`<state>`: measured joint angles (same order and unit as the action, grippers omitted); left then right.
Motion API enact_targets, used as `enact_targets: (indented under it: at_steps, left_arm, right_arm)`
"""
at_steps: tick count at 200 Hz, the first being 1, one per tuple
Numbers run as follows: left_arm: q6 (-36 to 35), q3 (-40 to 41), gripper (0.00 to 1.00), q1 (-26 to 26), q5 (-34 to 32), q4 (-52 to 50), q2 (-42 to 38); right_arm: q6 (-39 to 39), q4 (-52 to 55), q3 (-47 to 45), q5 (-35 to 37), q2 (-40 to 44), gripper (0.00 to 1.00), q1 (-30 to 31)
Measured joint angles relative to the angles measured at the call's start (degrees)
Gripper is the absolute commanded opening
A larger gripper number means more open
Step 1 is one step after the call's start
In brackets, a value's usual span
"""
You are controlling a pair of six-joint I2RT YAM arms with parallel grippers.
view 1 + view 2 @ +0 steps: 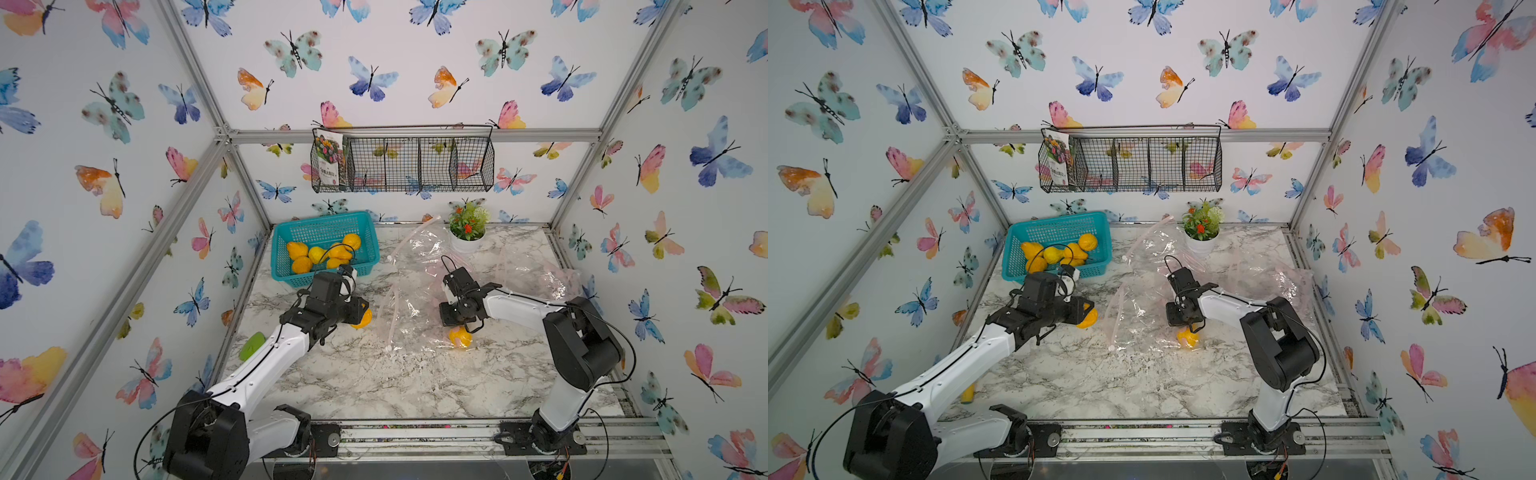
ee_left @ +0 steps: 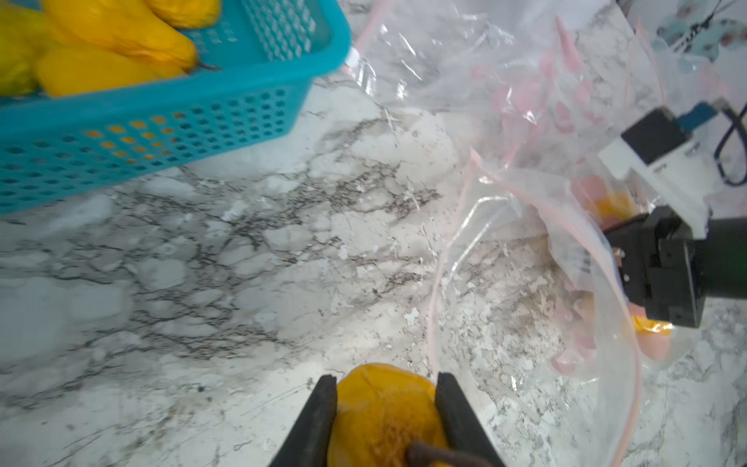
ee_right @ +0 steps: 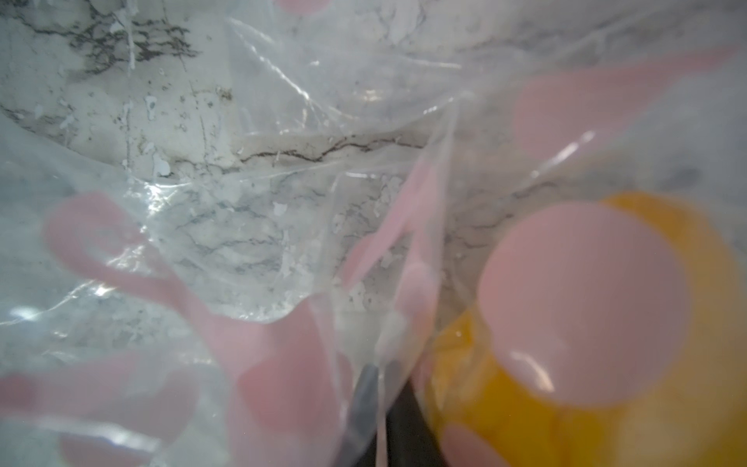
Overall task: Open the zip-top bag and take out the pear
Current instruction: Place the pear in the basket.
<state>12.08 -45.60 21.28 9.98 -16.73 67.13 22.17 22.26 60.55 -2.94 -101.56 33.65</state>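
The left gripper needs to set the yellow pear down in the teal basket's front corner (image 1: 361,258) (image 2: 247,29) nearest the zip-top bag. The pear is held well above the table.
My left gripper (image 1: 360,316) (image 2: 386,382) is shut on a yellow pear (image 1: 365,322) (image 1: 1090,319) (image 2: 384,408), holding it well above the table outside the bag, with its brown stem toward the wrist. The clear zip-top bag (image 1: 411,307) (image 1: 1138,316) (image 2: 525,250) (image 3: 242,226), printed with pink shapes, lies crumpled mid-table with its mouth toward the left arm. My right gripper (image 1: 459,324) (image 1: 1187,326) (image 3: 382,378) points down, shut on a fold of the bag's film. Another pear (image 1: 460,337) (image 1: 1187,338) (image 3: 711,364) sits inside the bag beside those fingers.
A teal basket (image 1: 320,220) (image 1: 1059,220) (image 2: 161,133) holding several pears stands at the back left, close behind my left wrist. A potted plant (image 1: 467,232) is at the back. More clear bags (image 1: 540,274) lie at the right. A green thing (image 1: 251,347) lies by the left edge.
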Motion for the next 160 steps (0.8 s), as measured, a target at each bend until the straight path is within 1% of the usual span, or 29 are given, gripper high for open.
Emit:
enact_targets:
  at_steps: [13, 23, 29, 46, 75, 115, 131, 133, 160]
  left_arm:
    - [-0.11, -2.93, 0.13, -3.06, 0.35, -1.16, -0.7]
    - [-0.46, -5.09, 0.13, -4.42, 0.5, -1.75, -0.55]
    - [-0.85, -7.34, 0.13, -5.55, 0.57, -2.23, 0.02]
    - [-2.1, -13.18, 0.13, -7.58, 0.59, -2.58, 2.69]
    - [-4.96, -23.52, 0.13, -10.27, -0.33, -2.38, 11.04]
    - [-5.4, -31.74, 0.13, -14.91, -0.9, 0.11, 23.28]
    - [-4.57, -35.19, 0.13, -16.22, 0.52, 0.28, 28.37]
    - [-4.22, -36.28, 0.13, -16.46, 1.05, 0.33, 29.92]
    - [-1.88, -41.92, 0.13, -16.24, 4.85, 1.73, 38.1]
  right_arm:
    - [-0.22, 0.15, 0.07, -0.52, 0.0, 0.23, 0.0]
    - [-0.55, 0.39, 0.28, -1.27, 0.04, 0.37, -0.04]
    - [-0.83, 0.76, 0.55, -1.81, 0.11, 0.43, -0.07]
    - [-0.92, 2.16, 1.99, -3.34, 0.44, 0.51, -0.09]
    - [-1.49, 4.44, 4.52, -5.09, 3.3, 0.57, -0.09]
    - [-1.9, 7.72, 8.72, -6.75, 9.18, 0.6, -0.09]
    - [-1.86, 8.52, 9.53, -7.06, 11.89, 0.61, -0.09]
    - [-1.88, 8.59, 9.57, -7.13, 12.2, 0.61, -0.09]
    - [-1.81, 9.38, 10.56, -8.59, 16.13, 0.62, -0.17]
